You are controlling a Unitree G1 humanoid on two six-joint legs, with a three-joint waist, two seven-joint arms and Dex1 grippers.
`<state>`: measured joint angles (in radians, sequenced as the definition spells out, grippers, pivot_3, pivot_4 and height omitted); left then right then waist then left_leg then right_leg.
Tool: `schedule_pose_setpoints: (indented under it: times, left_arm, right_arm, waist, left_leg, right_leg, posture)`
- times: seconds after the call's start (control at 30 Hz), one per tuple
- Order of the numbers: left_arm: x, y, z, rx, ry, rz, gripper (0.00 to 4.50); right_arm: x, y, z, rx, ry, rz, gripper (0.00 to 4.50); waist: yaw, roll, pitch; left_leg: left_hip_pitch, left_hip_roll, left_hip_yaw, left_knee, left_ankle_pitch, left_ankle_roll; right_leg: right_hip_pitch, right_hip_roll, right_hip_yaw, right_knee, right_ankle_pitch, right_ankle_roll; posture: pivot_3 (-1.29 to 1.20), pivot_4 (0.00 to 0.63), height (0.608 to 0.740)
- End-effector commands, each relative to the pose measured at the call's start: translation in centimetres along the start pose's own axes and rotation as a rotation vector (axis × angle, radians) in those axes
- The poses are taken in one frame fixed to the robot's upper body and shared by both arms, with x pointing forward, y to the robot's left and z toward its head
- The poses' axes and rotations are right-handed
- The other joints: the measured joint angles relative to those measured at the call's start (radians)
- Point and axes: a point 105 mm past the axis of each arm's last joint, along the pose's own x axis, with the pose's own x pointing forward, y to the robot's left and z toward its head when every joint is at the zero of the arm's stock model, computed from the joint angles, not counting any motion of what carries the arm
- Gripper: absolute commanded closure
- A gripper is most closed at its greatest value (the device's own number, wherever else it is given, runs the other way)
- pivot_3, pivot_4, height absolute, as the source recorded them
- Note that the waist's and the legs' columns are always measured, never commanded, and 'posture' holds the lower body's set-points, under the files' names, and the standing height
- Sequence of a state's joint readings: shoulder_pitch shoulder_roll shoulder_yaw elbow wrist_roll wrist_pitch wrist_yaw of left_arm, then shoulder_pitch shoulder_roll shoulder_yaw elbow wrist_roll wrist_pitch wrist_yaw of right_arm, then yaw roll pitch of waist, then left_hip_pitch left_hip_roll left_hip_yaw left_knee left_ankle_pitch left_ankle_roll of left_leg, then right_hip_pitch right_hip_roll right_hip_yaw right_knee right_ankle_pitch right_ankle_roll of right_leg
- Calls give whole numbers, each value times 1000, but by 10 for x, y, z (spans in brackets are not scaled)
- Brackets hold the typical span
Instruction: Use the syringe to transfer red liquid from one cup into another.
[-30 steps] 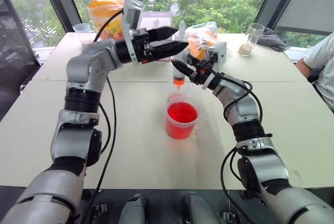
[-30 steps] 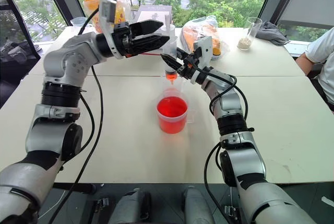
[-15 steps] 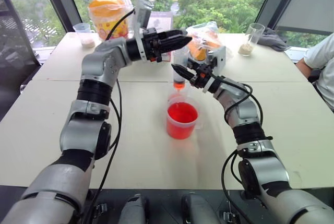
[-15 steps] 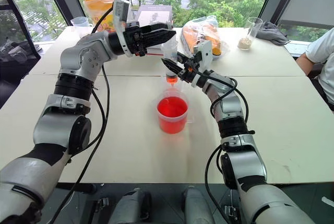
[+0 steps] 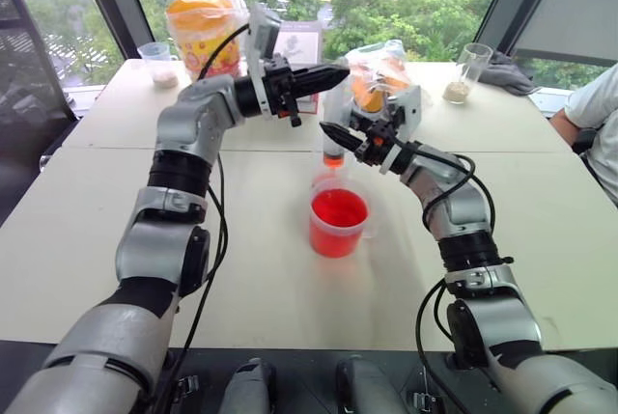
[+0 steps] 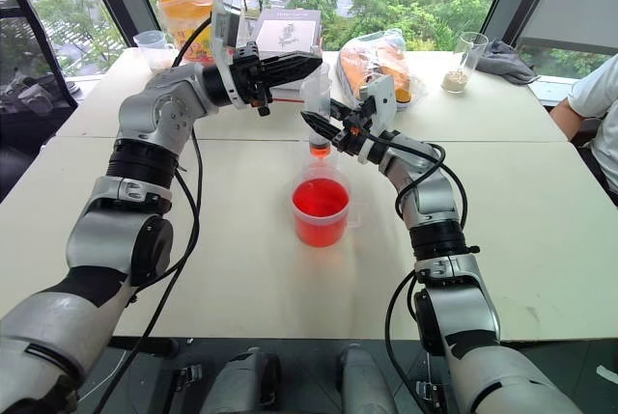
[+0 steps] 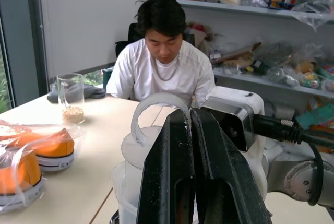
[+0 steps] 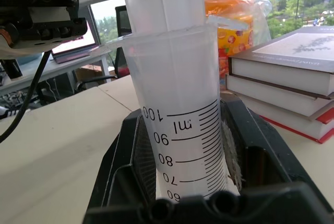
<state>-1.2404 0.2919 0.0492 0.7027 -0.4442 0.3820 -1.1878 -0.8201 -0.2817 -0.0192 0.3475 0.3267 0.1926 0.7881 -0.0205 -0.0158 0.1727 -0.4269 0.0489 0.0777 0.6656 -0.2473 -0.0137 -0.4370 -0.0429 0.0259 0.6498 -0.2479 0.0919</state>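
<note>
My right gripper will set the syringe down on the bare table (image 5: 476,201) in front of the glass with tan grains.
The syringe (image 5: 331,117) stands upright over the table, orange tip (image 5: 331,156) down, its scale marks clear in the right wrist view (image 8: 180,130). My right gripper (image 5: 328,131) is shut on its barrel. My left gripper (image 5: 336,74) reaches in from the left at the top of the white plunger. Its fingers (image 7: 172,151) are shut at the plunger's ring (image 7: 151,104). The wide cup (image 5: 338,226) full of red liquid (image 5: 338,208) stands just below and in front of the tip. A slimmer clear cup (image 5: 321,180) stands right behind it, under the tip.
At the back of the table are bagged orange things (image 5: 198,13) (image 5: 377,71), books (image 5: 299,42), a small cup (image 5: 154,59), a glass with tan grains (image 5: 468,71) and a grey cloth (image 5: 504,71). A person (image 5: 599,120) sits at the right edge.
The left gripper's fingers, open a second ago beside the plunger's top, have closed there. The right gripper and the syringe have stayed put.
</note>
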Motion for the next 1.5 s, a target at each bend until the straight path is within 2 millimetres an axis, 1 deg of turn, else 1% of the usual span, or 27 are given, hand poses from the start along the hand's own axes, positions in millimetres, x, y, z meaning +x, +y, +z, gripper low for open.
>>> schedule_pose_setpoints:
  times: [0.03,0.2,0.4,0.57,0.63,0.73,0.83,0.87,0.93,1.03,1.07,1.13,1.17,1.2,1.3,1.37,1.4,1.47,1.5]
  left_arm:
    - [1,-1,-23,-28,70,-3,4468]
    - [0,-3,-35,-44,87,-1,4468]
    - [-2,-5,-46,-69,100,5,4468]
    - [-4,-7,-49,-66,113,4,4468]
    - [-5,-6,-47,-54,112,10,4468]
    - [-6,-2,-37,-17,101,29,4468]
    - [-9,2,-21,6,71,46,4468]
    - [-12,3,-12,16,59,50,4211]
    - [-16,4,-1,31,46,55,3662]
    - [-26,3,14,47,19,68,2275]
    - [-28,3,16,49,14,70,1713]
    - [-34,3,23,57,1,85,748]
    - [-39,4,26,55,-5,95,310]
    - [-45,3,27,57,-3,106,75]
    - [-61,1,24,53,21,125,75]
    - [-70,-1,17,49,40,151,75]
    - [-73,-2,13,44,52,161,75]
    - [-78,-6,7,27,66,173,75]
    - [-80,-8,4,15,69,178,75]
  right_arm:
    - [5,7,54,-84,-167,28,3125]
    - [5,6,64,-85,-185,21,3125]
    - [4,4,67,-89,-188,15,3125]
    - [4,1,71,-86,-198,6,3125]
    - [4,0,69,-88,-192,4,3125]
    - [4,-2,62,-85,-167,2,3125]
    - [4,-3,54,-70,-147,1,3125]
    - [5,-2,49,-61,-136,6,3125]
    - [6,-1,43,-46,-124,12,3125]
    - [7,-1,37,-27,-112,15,3125]
    - [8,-1,36,-24,-111,15,3125]
    - [9,-1,32,-22,-96,15,3125]
    - [9,-1,30,-20,-89,13,3125]
    - [10,-2,28,-17,-84,10,3125]
    - [10,-4,27,-10,-80,1,3125]
    - [10,-13,31,-27,-56,-45,3125]
    - [10,-19,36,-28,-51,-74,3125]
    - [8,-30,57,0,-64,-123,3125]
    - [6,-36,72,28,-80,-147,3125]
  waist:
    - [0,0,0]
    - [2,0,0]
    - [2,0,0]
    - [1,0,0]
    - [1,0,0]
    - [2,0,0]
    - [1,0,0]
    - [1,0,0]
    - [0,0,0]
    - [-1,0,0]
    - [-1,0,0]
    - [0,0,0]
    - [0,0,0]
    - [0,0,0]
    - [-3,0,0]
    - [-3,0,0]
    - [-2,0,0]
    - [0,1,0]
    - [2,1,0]
  left_leg:
    - [0,0,0,0,0,0]
    - [0,0,0,0,0,0]
    - [0,0,0,0,0,0]
    - [0,0,0,0,0,0]
    - [0,0,0,0,0,0]
    - [0,0,0,0,0,0]
    - [0,0,0,0,0,0]
    - [0,0,0,0,0,0]
    - [0,0,0,0,0,0]
    - [0,0,0,0,0,0]
    - [0,0,0,0,0,0]
    - [0,0,0,0,0,0]
    - [0,0,0,0,0,0]
    - [0,0,0,0,0,0]
    - [0,0,0,0,0,0]
    - [0,0,0,0,0,0]
    - [0,0,0,0,0,0]
    - [0,0,0,0,0,0]
    - [0,0,1,0,0,0]
  right_leg:
    - [0,0,0,0,0,0]
    - [0,0,0,0,0,0]
    - [0,0,0,0,0,0]
    - [0,0,0,0,0,0]
    - [0,0,0,0,0,0]
    - [0,0,0,0,0,0]
    - [0,0,0,0,0,0]
    - [0,0,0,0,0,0]
    - [0,0,0,0,0,0]
    - [0,0,0,0,0,0]
    - [0,0,0,0,0,0]
    - [0,0,0,0,0,0]
    - [0,0,0,0,0,0]
    - [0,0,0,0,0,0]
    - [0,0,0,0,0,0]
    - [0,0,0,1,0,0]
    - [0,0,0,1,0,0]
    - [0,-1,0,1,0,0]
    - [-1,-1,0,1,0,0]
  posture:
    - [0,150,740]
    - [0,150,740]
    - [0,150,740]
    - [0,150,740]
    - [0,150,740]
    - [0,150,740]
    - [0,150,740]
    - [0,150,740]
    - [0,150,740]
    - [0,150,740]
    - [0,150,740]
    - [0,150,740]
    - [0,150,740]
    - [0,150,740]
    - [0,150,740]
    - [0,150,740]
    - [0,150,740]
    - [0,150,740]
    - [0,150,740]
